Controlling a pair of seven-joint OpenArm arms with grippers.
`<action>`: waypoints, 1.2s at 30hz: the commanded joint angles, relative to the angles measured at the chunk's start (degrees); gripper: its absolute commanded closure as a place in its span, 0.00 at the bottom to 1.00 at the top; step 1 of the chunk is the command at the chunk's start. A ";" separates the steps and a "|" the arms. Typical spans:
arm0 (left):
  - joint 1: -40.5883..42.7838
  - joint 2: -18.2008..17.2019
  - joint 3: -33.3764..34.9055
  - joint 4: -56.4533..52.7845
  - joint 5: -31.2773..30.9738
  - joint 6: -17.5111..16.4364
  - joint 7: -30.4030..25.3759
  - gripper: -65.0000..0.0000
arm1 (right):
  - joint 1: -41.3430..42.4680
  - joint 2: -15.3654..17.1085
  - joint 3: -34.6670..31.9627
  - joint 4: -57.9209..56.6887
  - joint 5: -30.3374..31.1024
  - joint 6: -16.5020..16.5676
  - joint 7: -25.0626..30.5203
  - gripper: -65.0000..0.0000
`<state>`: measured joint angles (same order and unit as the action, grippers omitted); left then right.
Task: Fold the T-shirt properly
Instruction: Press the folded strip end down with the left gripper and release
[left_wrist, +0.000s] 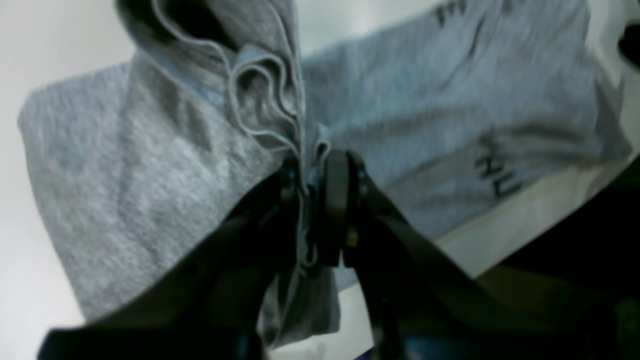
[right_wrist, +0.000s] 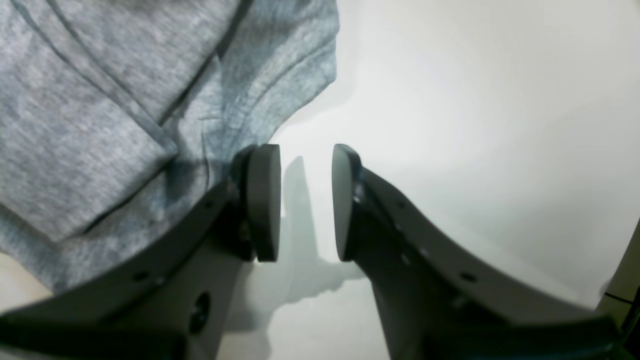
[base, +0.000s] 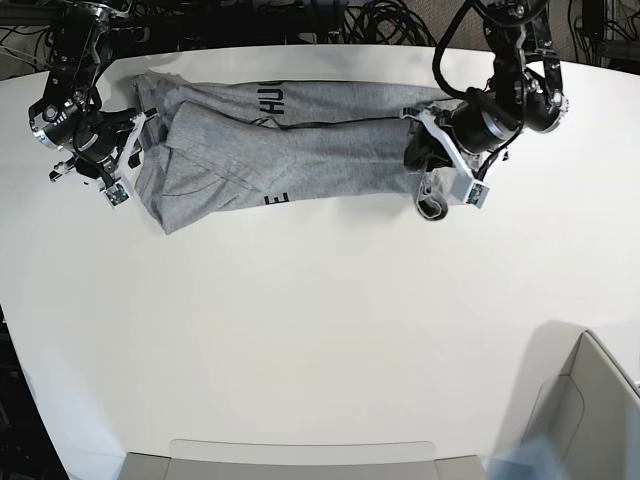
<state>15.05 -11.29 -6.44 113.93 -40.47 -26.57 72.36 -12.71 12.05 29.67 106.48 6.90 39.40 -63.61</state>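
Next, I open my left gripper and let go of the T-shirt's bunched end, now lifted off the table, on the plain grey cloth (base: 338, 145) (left_wrist: 381, 138), beside the black lettering.
The heather-grey T-shirt (base: 300, 150) lies stretched sideways across the far part of the white table (base: 300, 320), folded lengthwise, with bits of black lettering showing. My left gripper (base: 418, 155) is at the shirt's right end. In the left wrist view this gripper (left_wrist: 312, 200) is shut on a bunched fold of the T-shirt (left_wrist: 150, 175), lifted off the table. My right gripper (base: 135, 150) sits at the shirt's left end. In the right wrist view it (right_wrist: 306, 200) stands open over bare table, and its left finger is beside the edge of the T-shirt (right_wrist: 100, 100).
A grey bin (base: 590, 400) stands at the near right corner. A flat grey lip (base: 300, 455) runs along the table's near edge. Black cables (base: 300, 20) lie behind the table's far edge.
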 joint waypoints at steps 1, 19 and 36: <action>0.03 -0.18 1.56 1.02 -0.98 0.59 -0.84 1.00 | 0.45 0.74 0.26 0.82 0.27 0.60 0.63 0.73; -0.06 -0.18 10.79 -0.39 -0.63 6.39 -5.50 1.00 | 0.36 0.74 0.26 0.82 0.27 0.60 0.63 0.73; -1.11 1.05 12.81 -0.74 -1.07 6.22 -5.50 0.61 | 0.45 0.74 0.26 0.82 0.27 0.60 0.63 0.73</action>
<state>14.26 -10.28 6.39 112.01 -40.60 -19.92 67.59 -12.73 12.01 29.65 106.48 6.92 39.40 -63.61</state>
